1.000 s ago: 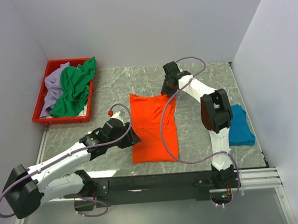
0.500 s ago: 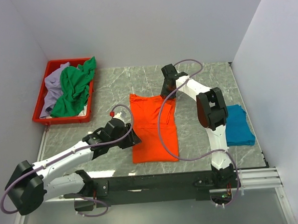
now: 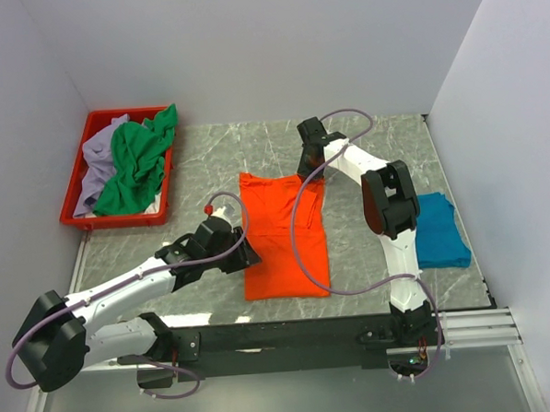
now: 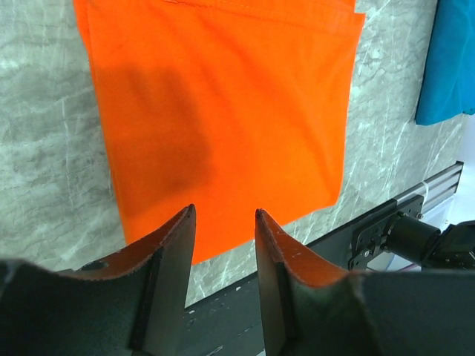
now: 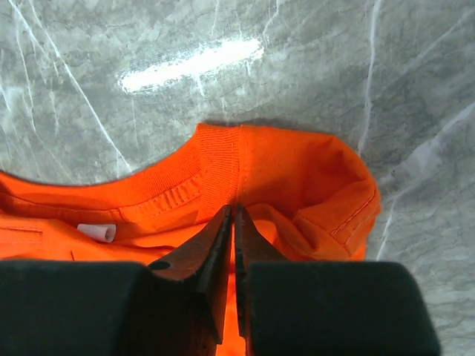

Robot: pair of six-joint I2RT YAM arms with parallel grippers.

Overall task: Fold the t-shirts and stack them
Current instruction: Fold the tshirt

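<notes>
The loose fold at the orange t-shirt's shoulder bulges next to my right gripper's hold, so I need to open it, grab that fold point(image 5: 310, 225) and pull it toward the collar.
The orange t-shirt point(image 3: 285, 247) lies flat on the table, folded into a long strip. My right gripper point(image 3: 308, 172) is at its far right corner, and in the right wrist view it point(image 5: 234, 209) is shut on the orange cloth point(image 5: 297, 170) just behind the collar. My left gripper point(image 3: 248, 255) is at the shirt's left edge. In the left wrist view it point(image 4: 223, 211) is open and empty above the orange cloth point(image 4: 223, 111). The teal t-shirt point(image 3: 440, 230) lies folded at the right. The green t-shirt point(image 3: 139, 162) and the lavender t-shirt point(image 3: 95, 160) lie crumpled in the tray.
The red plastic tray point(image 3: 72, 215) stands at the far left of the table. A black rail point(image 3: 291, 336) runs along the near edge. White walls close in the left, back and right sides. The teal shirt's edge shows in the left wrist view point(image 4: 449, 59).
My right gripper has lowered slightly at the shirt's collar corner. My left arm has lowered a little. The shirts lie as before.
</notes>
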